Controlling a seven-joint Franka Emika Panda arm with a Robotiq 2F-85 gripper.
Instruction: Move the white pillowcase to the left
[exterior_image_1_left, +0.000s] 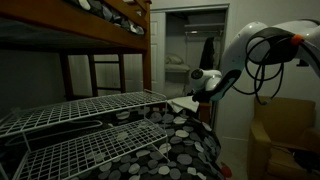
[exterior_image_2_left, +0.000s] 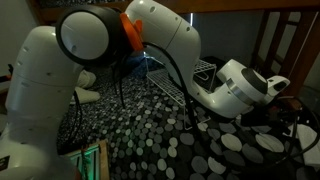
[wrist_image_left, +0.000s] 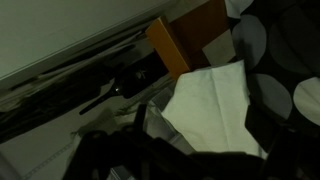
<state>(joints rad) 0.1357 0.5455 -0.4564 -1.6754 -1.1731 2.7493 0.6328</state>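
Observation:
The middle of the white pillowcase (exterior_image_1_left: 185, 104) (wrist_image_left: 211, 122) is the part my gripper will close on, and it will pinch the pillowcase's fabric there, above the dotted bedspread.
The white pillowcase (wrist_image_left: 212, 98) is a flat folded piece of white fabric lying on the black bedspread with grey-white dots (wrist_image_left: 300, 95). In the wrist view it lies between my two dark fingers. My gripper (wrist_image_left: 205, 128) is open and low over it, with one finger on either side. In an exterior view the gripper (exterior_image_1_left: 208, 92) hangs just right of the pillowcase (exterior_image_1_left: 183, 104), at the bedspread's far edge. In an exterior view the gripper (exterior_image_2_left: 204, 100) points down at the bedspread, and the pillowcase is visible beside it.
White wire grid racks (exterior_image_1_left: 70, 125) lie on the bed left of the pillowcase. A wooden bunk frame (exterior_image_1_left: 110, 25) stands above, and its post (wrist_image_left: 175, 50) is close to the fabric. An armchair (exterior_image_1_left: 285, 130) stands at the right. The dotted bedspread (exterior_image_2_left: 150, 130) covers the mattress.

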